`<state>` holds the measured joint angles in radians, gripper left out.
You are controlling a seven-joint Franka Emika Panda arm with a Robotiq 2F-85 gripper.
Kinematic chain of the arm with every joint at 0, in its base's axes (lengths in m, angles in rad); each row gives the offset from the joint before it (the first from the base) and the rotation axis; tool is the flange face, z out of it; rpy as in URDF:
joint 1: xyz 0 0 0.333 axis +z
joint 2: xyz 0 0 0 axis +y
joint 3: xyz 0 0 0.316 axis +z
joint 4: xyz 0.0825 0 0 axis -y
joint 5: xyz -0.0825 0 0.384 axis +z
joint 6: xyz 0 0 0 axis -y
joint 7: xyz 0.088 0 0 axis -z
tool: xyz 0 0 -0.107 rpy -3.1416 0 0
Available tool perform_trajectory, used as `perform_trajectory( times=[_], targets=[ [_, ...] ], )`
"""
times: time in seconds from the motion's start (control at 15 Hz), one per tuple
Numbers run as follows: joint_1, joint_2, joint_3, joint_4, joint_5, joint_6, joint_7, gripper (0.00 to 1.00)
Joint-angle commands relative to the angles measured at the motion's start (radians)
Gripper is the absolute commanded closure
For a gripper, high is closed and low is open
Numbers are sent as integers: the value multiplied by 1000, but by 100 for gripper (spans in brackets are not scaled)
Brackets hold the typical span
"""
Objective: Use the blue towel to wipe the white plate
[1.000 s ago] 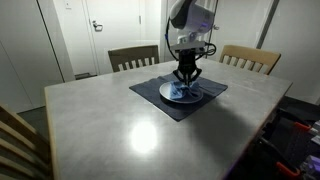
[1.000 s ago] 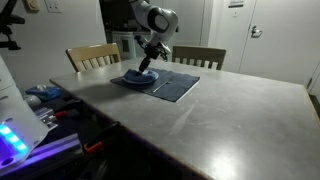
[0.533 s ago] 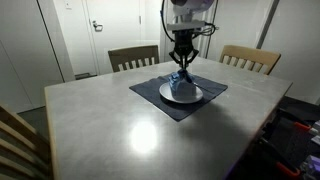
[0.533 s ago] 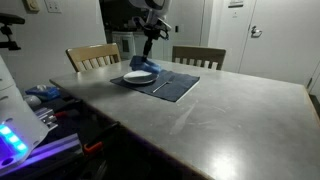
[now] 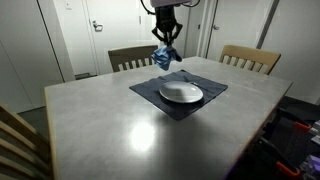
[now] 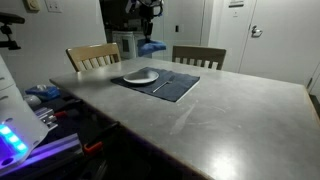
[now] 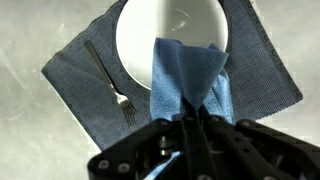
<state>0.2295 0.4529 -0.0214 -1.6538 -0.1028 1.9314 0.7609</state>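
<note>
The robot's gripper should set the blue towel down on the grey table (image 5: 131,89) against the corner of the placemat, away from the white plate. The towel now hangs high above the table.
The white plate (image 5: 181,93) lies on a dark blue placemat (image 5: 150,92) at the far middle of the table; it also shows in an exterior view (image 6: 140,76) and in the wrist view (image 7: 170,35). My gripper (image 5: 165,40) is shut on the blue towel (image 5: 164,56) and holds it high above the table, up and back from the plate. In an exterior view the towel (image 6: 151,46) hangs below the gripper (image 6: 148,28). In the wrist view the towel (image 7: 190,85) hangs from the gripper (image 7: 191,118) over the plate's near edge.
A fork (image 7: 110,82) lies on the placemat (image 7: 262,65) beside the plate. Two wooden chairs (image 5: 132,57) (image 5: 250,58) stand behind the grey table (image 5: 100,125). Another chair back (image 5: 18,140) is at the near corner. Doors and a wall lie behind.
My gripper has lifted off the plate with the blue towel in it and risen high, moving back from the plate. The plate is now uncovered.
</note>
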Motion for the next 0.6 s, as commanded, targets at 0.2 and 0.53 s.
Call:
perform_trajectory(
  times=[0.2,0.53],
  targets=[
    [2,151,75,195,23,8,-199,99],
    [-18,249,103,269,101,69,-451,99]
  ],
)
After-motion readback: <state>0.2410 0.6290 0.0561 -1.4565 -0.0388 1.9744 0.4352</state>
